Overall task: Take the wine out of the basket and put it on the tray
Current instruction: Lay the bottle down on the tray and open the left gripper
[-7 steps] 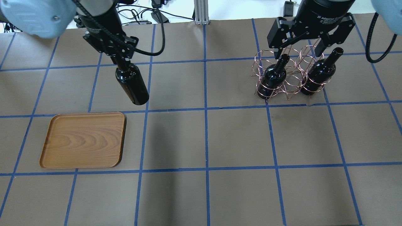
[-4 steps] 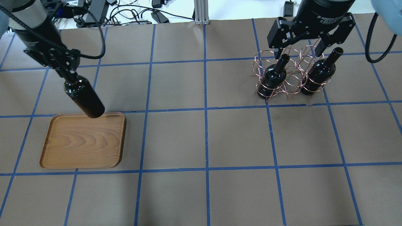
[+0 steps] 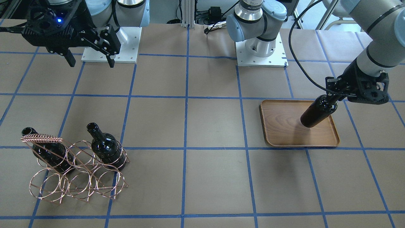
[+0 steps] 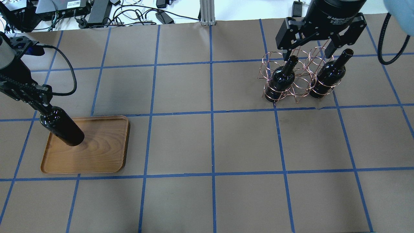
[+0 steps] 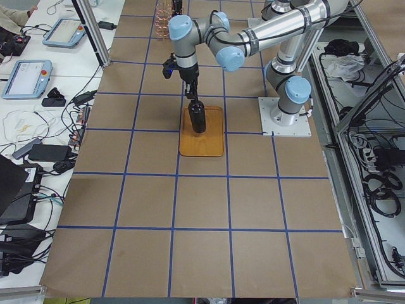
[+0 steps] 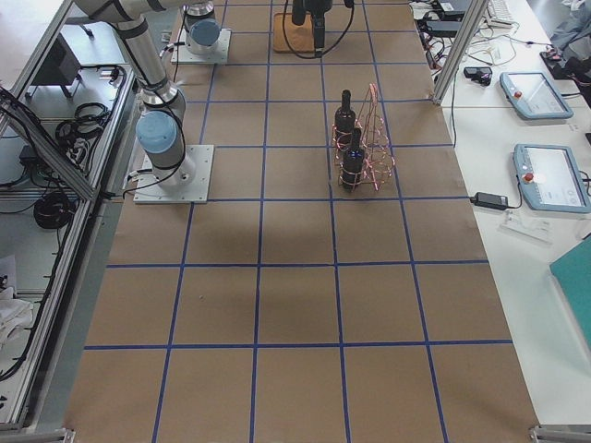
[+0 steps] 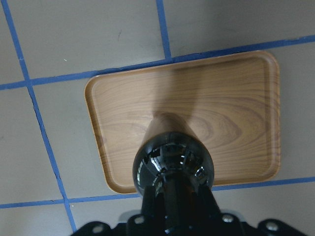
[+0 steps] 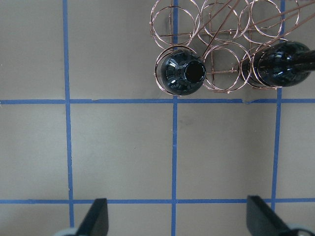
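Observation:
My left gripper is going to put the dark wine bottle down upright on the middle of the wooden tray (image 3: pixel 296 122) (image 7: pixel 185 119). The bottle is now held over that tray.
My left gripper (image 4: pixel 41 104) is shut on the neck of a dark wine bottle (image 4: pixel 63 127) and holds it upright over the left part of the wooden tray (image 4: pixel 100 152). I cannot tell if its base touches the tray. The left wrist view shows the bottle (image 7: pixel 173 169) above the tray (image 7: pixel 236 108). The copper wire basket (image 4: pixel 299 89) at the far right holds two more bottles, one on the left (image 4: pixel 283 77) and one on the right (image 4: pixel 328 76). My right gripper (image 4: pixel 307 54) is open and empty, high above the basket.
Brown paper with a blue tape grid covers the table. Cables and devices (image 4: pixel 97 9) and an aluminium post (image 4: pixel 205 13) line the far edge. The arm bases (image 3: pixel 261 47) stand at the robot's side of the table.
My left gripper has carried the bottle left and toward the near side, from the tray's far edge to over the tray. The right gripper and the basket have not moved.

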Controlling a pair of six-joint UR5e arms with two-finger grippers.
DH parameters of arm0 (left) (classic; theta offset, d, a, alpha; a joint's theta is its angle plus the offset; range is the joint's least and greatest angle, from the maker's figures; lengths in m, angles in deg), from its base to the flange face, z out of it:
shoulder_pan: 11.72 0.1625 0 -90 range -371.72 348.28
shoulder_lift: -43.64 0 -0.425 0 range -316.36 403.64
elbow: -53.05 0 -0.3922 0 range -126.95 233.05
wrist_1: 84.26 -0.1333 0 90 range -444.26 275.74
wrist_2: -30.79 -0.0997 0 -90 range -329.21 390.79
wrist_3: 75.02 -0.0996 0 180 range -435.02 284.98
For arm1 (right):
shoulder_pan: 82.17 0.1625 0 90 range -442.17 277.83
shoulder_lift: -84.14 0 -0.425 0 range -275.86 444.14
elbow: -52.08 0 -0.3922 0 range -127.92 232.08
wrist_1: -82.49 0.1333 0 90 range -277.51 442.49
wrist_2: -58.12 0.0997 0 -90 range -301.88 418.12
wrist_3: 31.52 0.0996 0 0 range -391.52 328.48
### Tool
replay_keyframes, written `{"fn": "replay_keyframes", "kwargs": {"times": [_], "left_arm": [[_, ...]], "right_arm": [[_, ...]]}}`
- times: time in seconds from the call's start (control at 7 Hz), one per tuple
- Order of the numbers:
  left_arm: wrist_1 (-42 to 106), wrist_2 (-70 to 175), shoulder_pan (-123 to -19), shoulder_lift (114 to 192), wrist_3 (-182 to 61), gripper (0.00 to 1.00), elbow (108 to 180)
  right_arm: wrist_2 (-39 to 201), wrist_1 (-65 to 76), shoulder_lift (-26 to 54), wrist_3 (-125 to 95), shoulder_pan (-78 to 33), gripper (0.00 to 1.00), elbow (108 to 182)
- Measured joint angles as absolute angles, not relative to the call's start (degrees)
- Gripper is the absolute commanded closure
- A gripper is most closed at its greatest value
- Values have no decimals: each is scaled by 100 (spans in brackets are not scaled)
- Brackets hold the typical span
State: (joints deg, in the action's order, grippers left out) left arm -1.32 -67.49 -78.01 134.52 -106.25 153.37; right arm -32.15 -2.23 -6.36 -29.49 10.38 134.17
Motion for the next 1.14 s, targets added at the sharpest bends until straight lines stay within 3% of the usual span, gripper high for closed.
{"fn": "replay_keyframes", "kwargs": {"times": [0.86, 1.0, 1.14], "left_arm": [[-220, -6128, -7297, 13419, -11175, 100, 15630], [-225, -6129, -7304, 13419, -11178, 64, 15717], [-230, -6140, -7315, 13420, -11176, 10, 15757]], "right_arm": [[-3203, -223, -639, -2949, 1038, 0, 13417], [-3193, -223, -639, -2950, 1040, 0, 13417], [-3187, -223, -639, -2952, 1044, 0, 13417]]}}
